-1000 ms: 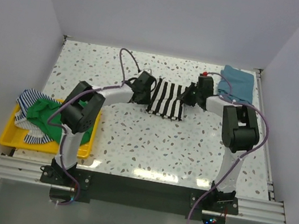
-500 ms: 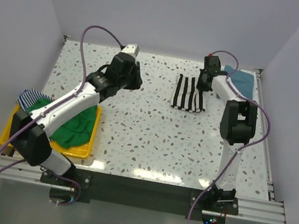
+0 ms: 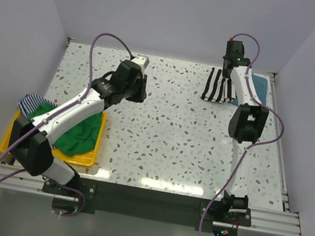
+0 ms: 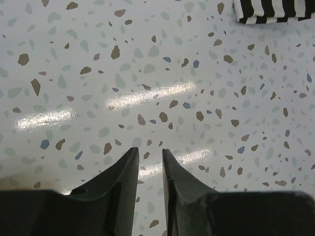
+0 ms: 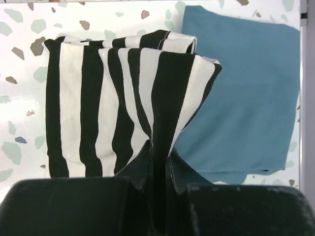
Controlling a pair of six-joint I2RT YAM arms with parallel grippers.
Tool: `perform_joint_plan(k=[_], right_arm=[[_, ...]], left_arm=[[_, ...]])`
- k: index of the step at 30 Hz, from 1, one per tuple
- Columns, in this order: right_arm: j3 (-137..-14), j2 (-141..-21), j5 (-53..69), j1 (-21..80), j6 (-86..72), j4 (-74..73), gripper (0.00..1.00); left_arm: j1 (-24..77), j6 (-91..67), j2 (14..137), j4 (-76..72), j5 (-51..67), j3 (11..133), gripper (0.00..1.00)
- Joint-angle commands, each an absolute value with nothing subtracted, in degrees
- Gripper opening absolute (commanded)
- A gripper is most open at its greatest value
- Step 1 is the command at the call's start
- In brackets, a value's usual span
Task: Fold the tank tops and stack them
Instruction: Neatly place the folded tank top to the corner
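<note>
I will use my right gripper to place the striped tank top on the folded teal-blue tank top [image 3: 245, 89] [image 5: 211, 93].
The folded black-and-white striped tank top [image 3: 216, 85] is at the back right of the table, its edge pinched in my right gripper [image 3: 232, 77], which is shut on it. In the right wrist view the striped top [image 5: 118, 93] bunches up from the gripper [image 5: 160, 150] and overlaps the left side of the folded teal-blue tank top [image 5: 246, 88]. That teal top [image 3: 259, 86] lies in the back right corner. My left gripper [image 3: 136, 90] hovers over bare table left of centre, open and holding nothing [image 4: 149, 151]. The striped top [image 4: 270, 10] shows at the left wrist view's top right.
A yellow tray [image 3: 8, 144] sits at the front left, holding a green top [image 3: 79, 132] and a thin blue-striped top [image 3: 27, 102]. White walls close in the table at the back and both sides. The left arm stretches over the tray.
My right gripper has carried the striped top from the table's middle to the back right, onto the teal top's edge. My left gripper let go of it, pulled back left and opened slightly.
</note>
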State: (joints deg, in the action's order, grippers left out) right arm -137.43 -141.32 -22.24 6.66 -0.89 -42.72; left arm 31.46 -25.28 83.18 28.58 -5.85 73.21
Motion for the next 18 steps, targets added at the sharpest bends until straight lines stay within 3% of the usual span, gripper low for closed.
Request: perform_joint_plan(k=[1, 18], right_arm=[[-142.29, -141.33, -24.78, 6.07, 3.6, -43.86, 0.0], [-147.04, -141.42, -26.54, 4.92, 11.6, -35.34, 0.0]], left_arm=[[30.59, -23.2, 84.37, 28.21, -3.69, 72.95, 0.31], [29.71, -22.94, 86.57, 27.25, -1.06, 71.81, 0.29]])
